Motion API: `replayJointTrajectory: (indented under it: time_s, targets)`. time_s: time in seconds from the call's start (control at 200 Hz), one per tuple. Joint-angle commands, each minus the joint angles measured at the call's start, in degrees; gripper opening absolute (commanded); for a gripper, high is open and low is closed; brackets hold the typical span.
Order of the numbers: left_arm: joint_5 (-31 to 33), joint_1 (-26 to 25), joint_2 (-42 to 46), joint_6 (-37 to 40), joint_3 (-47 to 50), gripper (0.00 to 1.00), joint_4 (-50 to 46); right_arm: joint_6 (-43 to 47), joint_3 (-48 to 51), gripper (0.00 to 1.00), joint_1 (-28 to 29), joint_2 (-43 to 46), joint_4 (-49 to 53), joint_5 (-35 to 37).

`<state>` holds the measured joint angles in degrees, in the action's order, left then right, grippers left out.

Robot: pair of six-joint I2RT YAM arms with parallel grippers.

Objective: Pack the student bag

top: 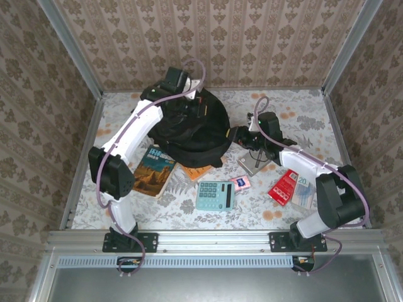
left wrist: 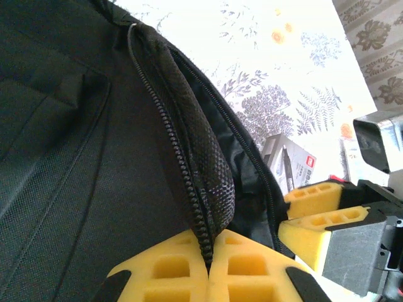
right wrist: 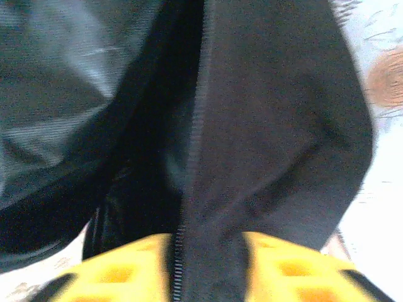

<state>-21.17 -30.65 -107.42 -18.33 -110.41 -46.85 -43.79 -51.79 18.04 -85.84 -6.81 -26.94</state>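
The robot's left gripper pinches the zip edge at the ends of its fingers while the mesh-lined flap bulges beside it, so it should open and take the zip and flap together (left wrist: 213, 211).
The student bag (top: 189, 129), a large black soft backpack, lies at the back middle of the table. My left gripper (top: 194, 104) reaches over its top. In the left wrist view this gripper (left wrist: 211, 251) is shut on the bag's zip edge (left wrist: 189, 189), where a mesh-lined flap stands up. My right gripper (top: 236, 134) is at the bag's right side. In its own view the right gripper (right wrist: 208, 264) has its yellow pads apart, and a fold of the black fabric (right wrist: 264, 126) with a zip runs between them. The left wrist view also shows the right gripper (left wrist: 313, 212) beside the bag's open mouth.
A blue and orange book (top: 154, 170) and an orange book (top: 198, 171) lie just in front of the bag. Nearer lie a teal calculator (top: 215, 195), a small pink item (top: 240, 182), a grey box (top: 254, 162), a red pack (top: 283, 187) and a banknote-printed item (top: 303, 192).
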Motion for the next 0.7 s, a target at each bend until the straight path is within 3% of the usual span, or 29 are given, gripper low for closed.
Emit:
replayJointTrajectory:
  time_s: [0.0, 0.105, 0.275, 0.355, 0.455, 0.63, 0.695]
  targets:
    - [0.34, 0.42, -0.1, 2.45, -4.62, 0.0, -2.16, 5.51, -4.52, 0.54, 0.97, 4.03, 10.85, 8.08]
    - [-0.57, 0.51, -0.95, 2.11, -4.93, 0.0, -1.94, 6.2, -7.83, 0.55, 2.69, 8.36, 15.51, 13.33]
    - [-3.27, 1.07, -1.48, 1.12, -3.98, 0.0, -0.59, 1.5, -11.17, 0.54, 3.12, 9.3, 15.45, 11.28]
    - [-4.49, 1.6, -1.48, 0.08, -3.21, 0.0, 0.62, -0.04, -13.08, 0.35, 3.23, 6.77, 15.52, 9.03]
    - [-6.13, 2.17, -1.65, -1.24, -2.5, 0.0, 2.12, -4.45, -14.86, 0.0, 3.79, -0.77, 12.94, 3.22]
    - [-8.75, 2.58, -3.65, -2.28, -2.76, 0.0, 2.78, -12.49, -16.76, 0.0, 6.7, -10.45, 3.22, -1.28]
    - [-9.54, 2.57, -3.9, -2.84, -2.62, 0.11, 2.81, -15.07, -18.36, 0.0, 6.87, -14.71, 0.45, -2.86]
